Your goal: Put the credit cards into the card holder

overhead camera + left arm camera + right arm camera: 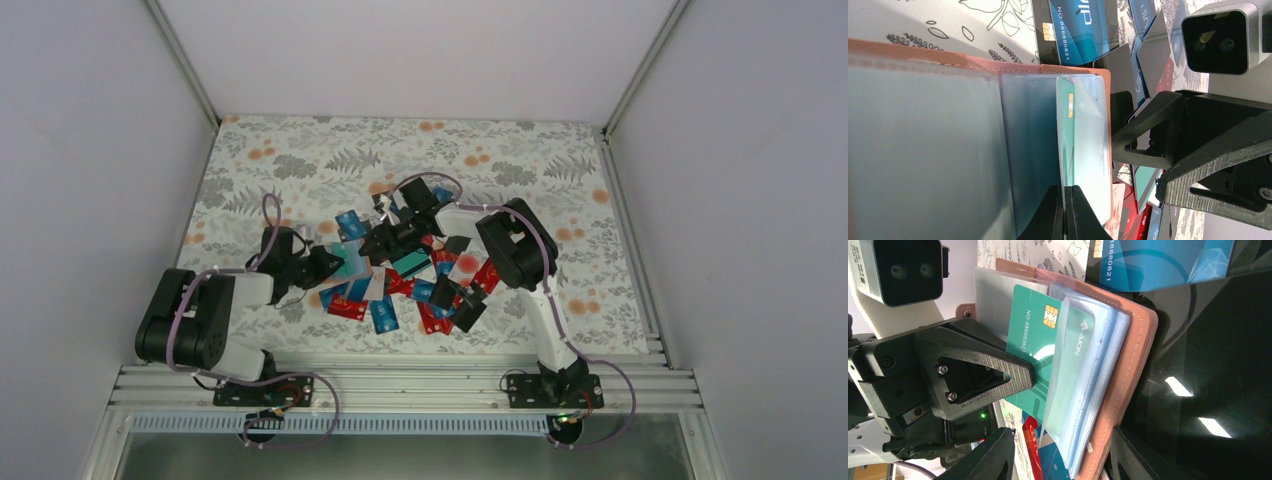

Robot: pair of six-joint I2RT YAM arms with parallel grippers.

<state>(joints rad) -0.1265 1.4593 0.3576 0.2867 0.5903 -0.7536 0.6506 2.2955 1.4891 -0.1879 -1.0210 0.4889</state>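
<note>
The clear sleeve's edge lies folded back over the teal card, so my left gripper needs to release the card and pinch the sleeve's opening edge [1074, 155].
The tan card holder [1130, 350] lies open on the table, its clear sleeves [1028, 140] fanned out. A teal credit card [1030, 325] is partly inside one sleeve. My left gripper [1064, 212] is shut on that card's outer edge. My right gripper [1063, 440] is open and straddles the holder's lower end. One of its fingers [1128, 450] is against the tan cover; the other [990, 452] stands clear of the sleeves. Both grippers meet over the pile in the top view, the left gripper [335, 265] just left of the right gripper [390, 243].
Several loose blue, red, black and teal cards [420, 295] lie scattered around the holder on the floral cloth [300, 160]. A blue card [1083, 25] lies just beyond the holder. White walls close in three sides; an aluminium rail [400, 385] runs along the near edge.
</note>
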